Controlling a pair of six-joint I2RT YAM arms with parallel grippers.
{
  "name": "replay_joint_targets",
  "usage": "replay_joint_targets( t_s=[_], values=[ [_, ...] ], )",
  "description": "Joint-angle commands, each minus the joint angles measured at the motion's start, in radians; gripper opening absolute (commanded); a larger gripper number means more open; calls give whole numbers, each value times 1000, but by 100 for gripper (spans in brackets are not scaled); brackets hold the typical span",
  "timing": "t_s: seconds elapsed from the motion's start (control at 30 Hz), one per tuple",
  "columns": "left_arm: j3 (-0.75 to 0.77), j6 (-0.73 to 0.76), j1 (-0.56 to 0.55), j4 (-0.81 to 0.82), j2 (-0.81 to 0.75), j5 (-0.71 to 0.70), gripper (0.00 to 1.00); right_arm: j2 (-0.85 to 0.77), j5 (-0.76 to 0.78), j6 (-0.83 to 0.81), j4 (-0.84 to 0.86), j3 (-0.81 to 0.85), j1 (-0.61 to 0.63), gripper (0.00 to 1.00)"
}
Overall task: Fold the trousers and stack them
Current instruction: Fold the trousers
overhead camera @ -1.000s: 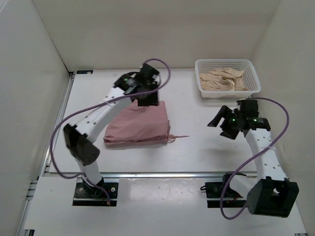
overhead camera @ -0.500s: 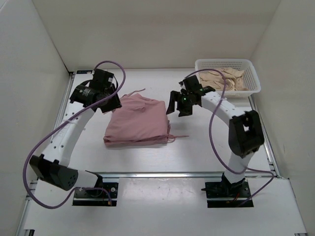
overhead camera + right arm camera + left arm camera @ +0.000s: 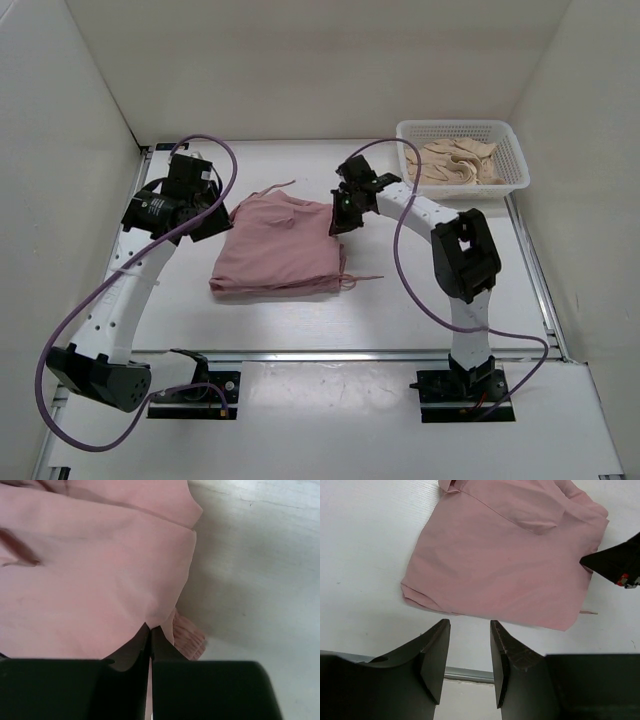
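The gathered cuff sticks out past the puckered edge of the trousers, so next I need to pull the trousers' edge (image 3: 338, 268) that my right gripper is holding over the cuff.
The dusty-pink trousers (image 3: 280, 250) lie folded into a rough rectangle left of the table's middle, also filling the left wrist view (image 3: 510, 560) and the right wrist view (image 3: 90, 570). My right gripper (image 3: 337, 222) sits at their upper right edge, shut, with the cloth's edge puckered at its tips (image 3: 151, 628); a gathered cuff (image 3: 189, 639) shows just beside them. My left gripper (image 3: 212, 222) hovers off the trousers' left side, its jaws (image 3: 470, 625) open with only bare table between them.
A drawstring end (image 3: 365, 279) trails from the trousers' lower right corner. A white basket (image 3: 515, 160) with beige garments (image 3: 455, 162) stands at the back right. White walls enclose the table on three sides.
My right arm has swung from the right side over to the trousers' right edge and shut there. My left gripper has drawn back left, off the cloth, narrowing a little.
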Motion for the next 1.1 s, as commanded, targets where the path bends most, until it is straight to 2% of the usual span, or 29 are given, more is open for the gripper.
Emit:
replay_joint_targets(
  t_s=[0.0, 0.13, 0.33, 0.57, 0.67, 0.7, 0.73, 0.8, 0.83, 0.9, 0.97, 1.0, 1.03, 1.07],
  values=[
    [0, 15, 15, -3, -18, -5, 49, -164, 75, 6, -14, 7, 31, 0],
    [0, 15, 25, -3, -18, -5, 49, -283, 153, 6, -91, -4, 94, 0],
    [-10, 33, 34, 28, 2, 24, 49, -409, 233, 75, -111, -133, 160, 0],
    [-28, 64, 34, 48, 43, 53, 49, -409, 321, 107, -111, -242, 170, 0],
    [-28, 74, 34, 60, 70, 74, 51, -362, 403, 117, -175, -242, 170, 22],
    [-37, 75, 34, 75, 70, 74, 52, -350, 418, 117, -200, -202, 170, 50],
    [-37, 87, 34, 88, 88, 100, 54, -349, 430, 108, -215, -185, 170, 64],
    [-46, 98, 34, 99, 129, 101, 61, -378, 460, 107, -235, -148, 194, 87],
    [-63, 98, 34, 123, 145, 110, 61, -391, 495, 107, -235, -136, 205, 91],
    [-88, 98, 34, 157, 187, 110, 58, -414, 518, 133, -255, -98, 226, 91],
    [-129, 98, 51, 209, 232, 110, 45, -414, 518, 134, -265, -82, 240, 78],
    [-143, 98, 61, 227, 247, 110, 31, -414, 518, 146, -265, -82, 255, 64],
    [-158, 98, 72, 246, 266, 119, 24, -414, 509, 146, -265, -82, 271, 20],
    [-183, 88, 81, 260, 286, 131, 17, -405, 495, 146, -254, -82, 271, 8]
  ],
)
